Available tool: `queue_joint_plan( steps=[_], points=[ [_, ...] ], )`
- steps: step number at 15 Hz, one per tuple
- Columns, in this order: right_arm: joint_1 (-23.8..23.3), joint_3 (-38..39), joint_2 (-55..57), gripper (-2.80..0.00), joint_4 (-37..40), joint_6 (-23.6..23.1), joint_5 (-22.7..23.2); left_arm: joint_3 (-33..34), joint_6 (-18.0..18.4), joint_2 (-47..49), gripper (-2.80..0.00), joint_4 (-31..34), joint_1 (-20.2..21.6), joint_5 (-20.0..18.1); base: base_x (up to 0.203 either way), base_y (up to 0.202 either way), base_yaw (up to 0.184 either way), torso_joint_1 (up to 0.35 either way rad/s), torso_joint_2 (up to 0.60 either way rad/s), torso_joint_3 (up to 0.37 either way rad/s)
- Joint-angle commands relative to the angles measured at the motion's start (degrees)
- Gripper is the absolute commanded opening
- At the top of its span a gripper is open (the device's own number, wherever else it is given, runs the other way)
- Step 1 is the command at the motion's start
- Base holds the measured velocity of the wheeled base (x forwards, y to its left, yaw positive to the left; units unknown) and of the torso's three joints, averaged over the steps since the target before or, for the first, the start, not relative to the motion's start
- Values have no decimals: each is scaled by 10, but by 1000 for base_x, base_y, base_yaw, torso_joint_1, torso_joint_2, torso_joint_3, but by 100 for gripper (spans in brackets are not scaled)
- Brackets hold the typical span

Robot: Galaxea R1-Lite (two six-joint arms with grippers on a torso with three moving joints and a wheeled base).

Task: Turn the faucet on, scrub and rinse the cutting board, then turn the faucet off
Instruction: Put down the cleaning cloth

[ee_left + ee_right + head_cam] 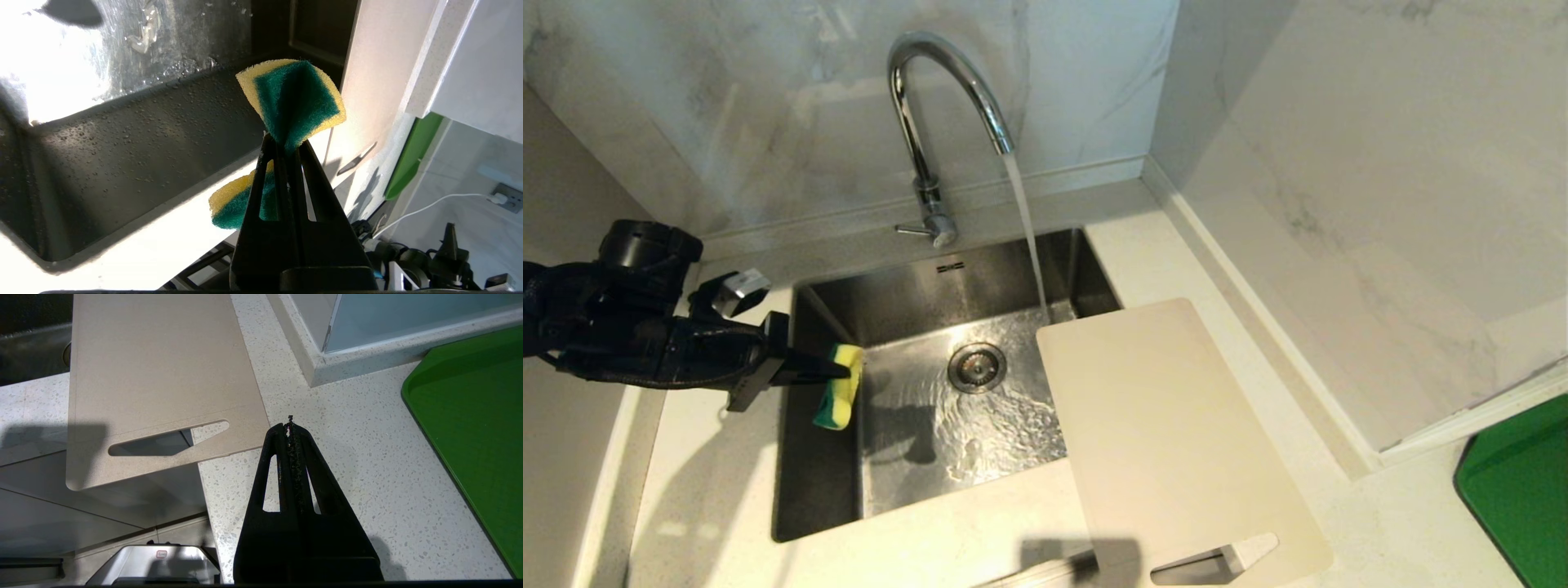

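Note:
Next, my left gripper sets the sponge free on the counter (pixel 720 412), in the spot between the sink and the plain grey wall.
The chrome gooseneck faucet (pixel 929 106) runs, and its stream falls into the steel sink (pixel 980 269) near the drain. The cream cutting board (pixel 1168 433) lies flat on the counter right of the sink, one corner over the basin, its slot handle (pixel 163 442) hanging past the counter's front edge. My left gripper (pixel 837 374) hovers over the sink's left rim, shut on a yellow and green sponge (pixel 840 398) (pixel 292 102), which is pinched and folded. My right gripper (pixel 289 426) is shut and empty, held well above the counter just right of the board's handle end; it is outside the head view.
A bright green tray (pixel 1519 490) (pixel 470 404) lies on the counter at the far right. Marble walls (pixel 1339 163) close in the back and right side. Speckled counter (pixel 367 477) runs between the board and the tray. The faucet's small lever (pixel 915 231) points left at its base.

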Motion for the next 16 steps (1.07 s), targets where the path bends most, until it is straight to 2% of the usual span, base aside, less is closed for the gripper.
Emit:
queue_joint_plan(
  steps=[1, 5, 7, 11, 13, 16],
  points=[
    [0, 1, 1, -280, 0, -1, 0, -3, 1, 0, -280, 1, 0, 5, 0, 0, 0, 0, 0, 0],
    [0, 1, 1, -280, 0, -1, 0, -19, 6, -1, -280, -23, 0, 66, 0, 0, 0, 0, 0, 0],
    [0, 1, 0, -280, 0, -1, 0, -56, 46, 3, -280, 10, 1, 118, 0, 0, 0, 0, 0, 0],
    [0, 1, 1, -280, 0, -1, 0, -140, 138, 26, -280, 120, 15, 221, 0, 0, 0, 0, 0, 0],
    [0, 1, 1, -280, 0, -1, 0, -163, 184, 50, -280, 165, 47, 253, 0, 0, 0, 0, 0, 0],
    [0, 1, 1, -280, 0, -1, 0, -176, 216, 64, -280, 188, 94, 263, 0, 0, 0, 0, 0, 0]
  ],
)
